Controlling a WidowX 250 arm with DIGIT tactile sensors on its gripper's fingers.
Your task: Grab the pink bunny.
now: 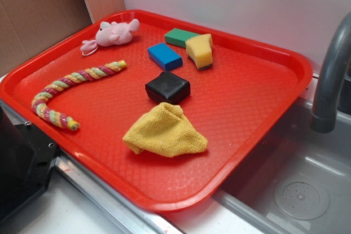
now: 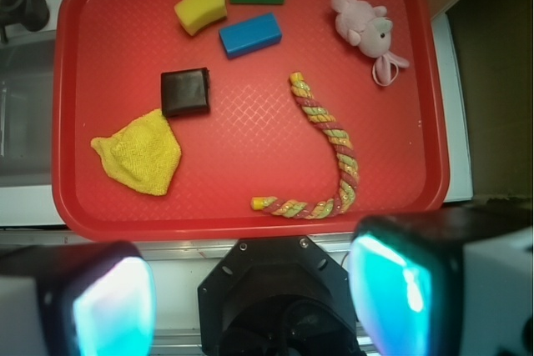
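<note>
The robot's gripper should go to the pink bunny next and close around its plump body (image 1: 115,34) (image 2: 359,19), between its head and its feet.
The pink bunny (image 1: 112,33) is a pale-pink plush with a thin loop cord. It lies at the far left corner of the red tray (image 1: 247,97). In the wrist view the bunny (image 2: 363,24) is at the upper right of the tray (image 2: 250,147). My gripper (image 2: 259,289) is open and empty, with its two fingers (image 2: 113,306) wide apart at the bottom of the wrist view. It hangs high over the black robot base (image 2: 279,289), outside the tray's near edge and far from the bunny. The gripper does not show in the exterior view.
On the tray lie a twisted pink-yellow-green rope (image 1: 82,75), a yellow cloth (image 1: 164,131), a yellow sponge, and black (image 1: 167,87), blue (image 1: 164,56) and green (image 1: 180,36) blocks. A grey faucet (image 1: 329,75) and sink (image 1: 296,179) are to the right.
</note>
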